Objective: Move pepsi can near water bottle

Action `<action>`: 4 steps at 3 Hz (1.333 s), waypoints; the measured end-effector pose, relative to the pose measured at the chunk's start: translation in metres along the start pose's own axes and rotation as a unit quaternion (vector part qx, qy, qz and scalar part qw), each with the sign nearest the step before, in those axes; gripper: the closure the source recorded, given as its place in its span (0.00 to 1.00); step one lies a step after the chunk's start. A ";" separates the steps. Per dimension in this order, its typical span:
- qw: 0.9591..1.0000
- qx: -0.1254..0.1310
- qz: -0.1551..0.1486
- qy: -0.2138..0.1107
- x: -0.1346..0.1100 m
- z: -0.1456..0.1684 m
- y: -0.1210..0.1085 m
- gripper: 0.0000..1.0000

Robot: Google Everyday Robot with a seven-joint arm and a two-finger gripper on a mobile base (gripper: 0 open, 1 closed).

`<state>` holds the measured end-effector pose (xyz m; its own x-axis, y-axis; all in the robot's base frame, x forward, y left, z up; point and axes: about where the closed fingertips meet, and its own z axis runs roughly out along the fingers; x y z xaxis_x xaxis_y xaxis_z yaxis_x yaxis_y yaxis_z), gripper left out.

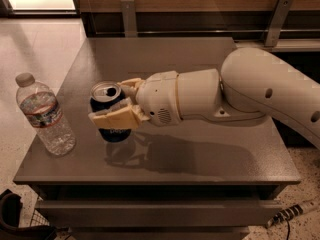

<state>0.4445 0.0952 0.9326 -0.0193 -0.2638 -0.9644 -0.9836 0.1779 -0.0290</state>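
The pepsi can will go down from my gripper onto the table's front part [100, 154], close beside the water bottle.
The pepsi can [107, 108] is dark blue with a silver top and stands upright at the table's front left. My gripper [118, 101] is shut on it, one cream finger in front of the can and one behind. The can is low over the table surface; I cannot tell whether it touches. The water bottle [44, 115], clear with a white cap and a red-and-white label, stands upright at the table's left front edge, a short gap to the left of the can. My white arm [260, 91] reaches in from the right.
The grey table [200, 154] has a drawer front below its near edge. A dark wall rail with two metal brackets [129, 17] runs behind the table. Tiled floor lies to the left. A dark object [12, 215] sits on the floor at bottom left.
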 end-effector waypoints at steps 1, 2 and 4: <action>1.000 -0.016 0.008 -0.002 0.013 0.021 0.013 1.00; 0.999 -0.028 0.015 0.001 0.026 0.035 0.020 1.00; 0.999 -0.033 0.014 0.002 0.027 0.040 0.024 0.69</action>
<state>0.4274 0.1306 0.8955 -0.0472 -0.2641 -0.9633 -0.9923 0.1226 0.0150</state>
